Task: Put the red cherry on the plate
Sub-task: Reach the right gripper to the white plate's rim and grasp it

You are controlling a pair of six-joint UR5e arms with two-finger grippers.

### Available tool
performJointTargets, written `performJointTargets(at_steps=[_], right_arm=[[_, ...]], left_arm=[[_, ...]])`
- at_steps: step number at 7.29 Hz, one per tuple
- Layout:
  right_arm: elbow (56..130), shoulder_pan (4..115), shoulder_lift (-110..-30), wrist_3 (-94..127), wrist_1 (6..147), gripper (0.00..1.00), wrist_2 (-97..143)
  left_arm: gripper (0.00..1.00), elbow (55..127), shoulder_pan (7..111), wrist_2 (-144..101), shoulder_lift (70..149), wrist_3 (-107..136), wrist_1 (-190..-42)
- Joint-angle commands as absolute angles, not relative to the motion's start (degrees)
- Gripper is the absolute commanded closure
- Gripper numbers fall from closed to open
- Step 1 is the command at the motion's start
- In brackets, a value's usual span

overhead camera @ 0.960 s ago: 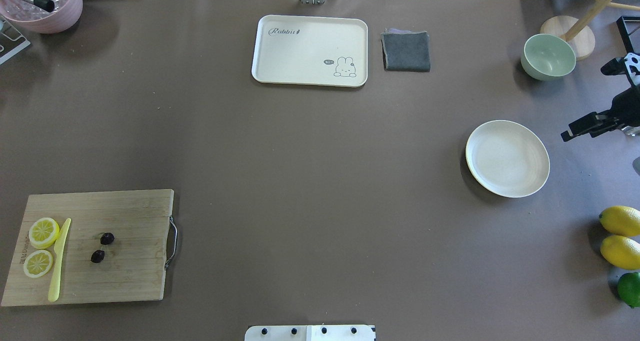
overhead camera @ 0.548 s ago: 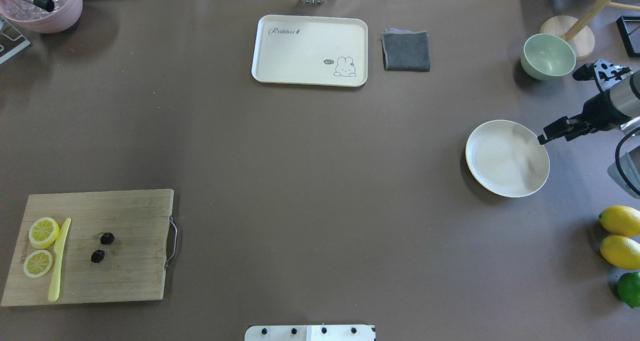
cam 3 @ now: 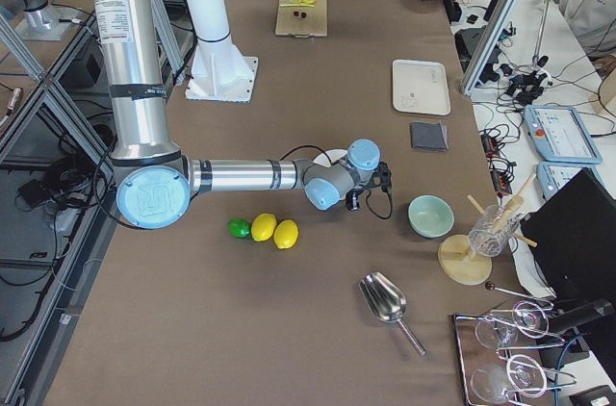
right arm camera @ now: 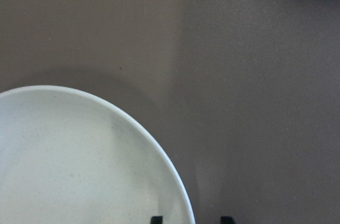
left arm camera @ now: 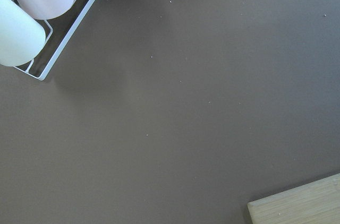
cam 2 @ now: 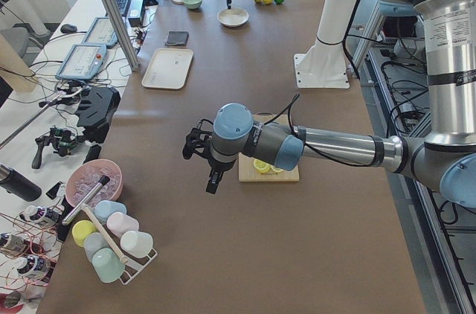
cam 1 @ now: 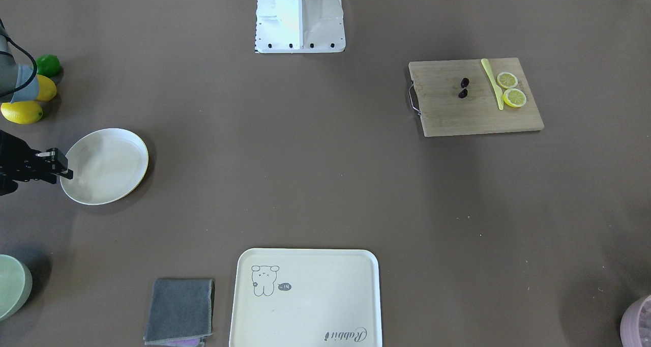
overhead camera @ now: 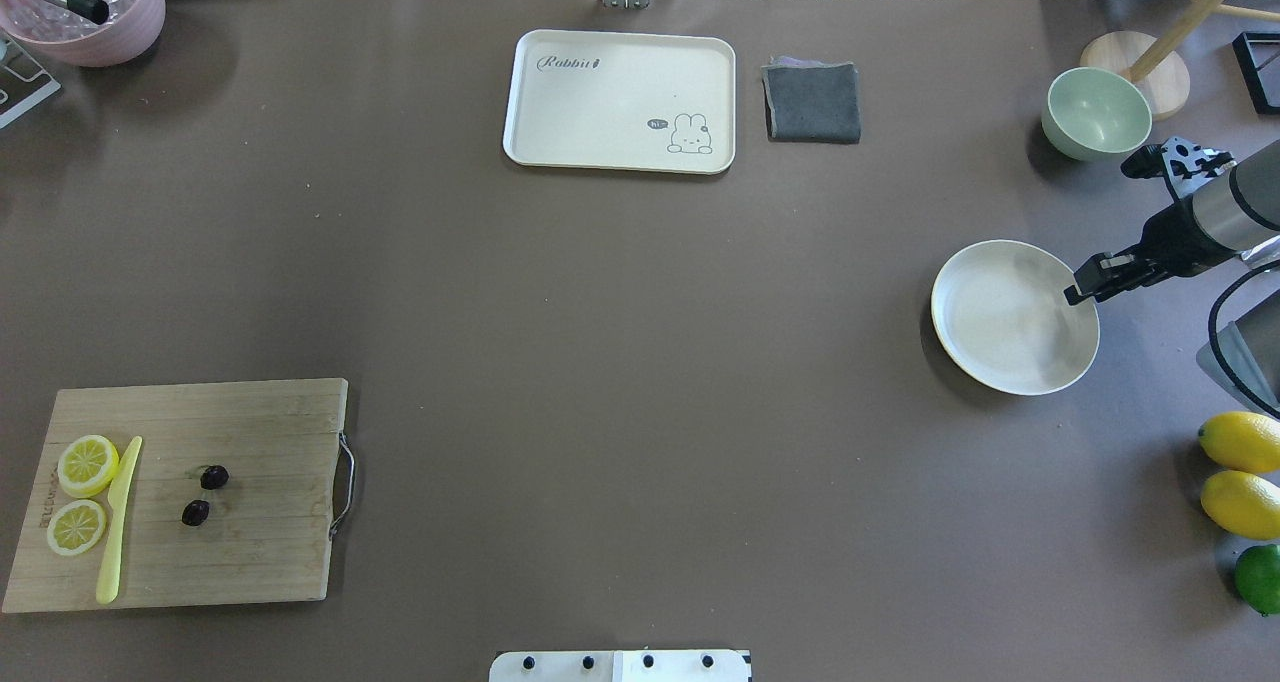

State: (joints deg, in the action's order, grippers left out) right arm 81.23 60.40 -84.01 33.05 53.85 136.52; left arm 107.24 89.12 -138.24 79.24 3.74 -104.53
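Note:
Next, I set the cream plate down with my right gripper on the bare table (cam 1: 305,117) near the edge with holes on the white mount.
The red cherry (overhead camera: 205,494), a pair of tiny dark fruits, lies on the wooden cutting board (overhead camera: 260,562) at the near left, also seen in the front view (cam 1: 464,88). The round cream plate (overhead camera: 985,322) sits far off at the right, bare inside. My right gripper (overhead camera: 1080,290) hovers over the plate's right rim. In the right wrist view its two fingertips (right arm camera: 155,218) stand apart, open, either side of that rim (right arm camera: 159,152). My left gripper (cam 2: 211,183) shows only in the exterior left view, beside the board; I cannot tell its state.
Two lemon slices (overhead camera: 88,465) and a yellow knife (overhead camera: 118,522) share the board. A rabbit tray (overhead camera: 620,102), grey cloth (overhead camera: 812,102) and green bowl (overhead camera: 1096,112) line the far side. Lemons (overhead camera: 1240,442) and a lime (overhead camera: 1258,577) lie at the right edge. A cup rack (left arm camera: 32,17) stands beyond the board, at the far left corner.
My right arm has swung in from the table's right edge, bringing its gripper leftward to the plate's right rim. The cherry and plate have not moved.

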Motion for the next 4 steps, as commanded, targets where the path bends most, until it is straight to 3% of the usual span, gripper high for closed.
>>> performJointTargets(at_steps=[1,4], right_arm=[[81.12,58.72,-83.94,32.70,53.79,1.00,136.50],[86.20,59.06,-82.88,38.12,53.97,1.00,140.88]], left_arm=[[0.02,108.01,89.21,-138.43,79.19,4.92,-104.50],[0.02,110.74,88.69,-140.88,75.24,9.54,-104.59]])
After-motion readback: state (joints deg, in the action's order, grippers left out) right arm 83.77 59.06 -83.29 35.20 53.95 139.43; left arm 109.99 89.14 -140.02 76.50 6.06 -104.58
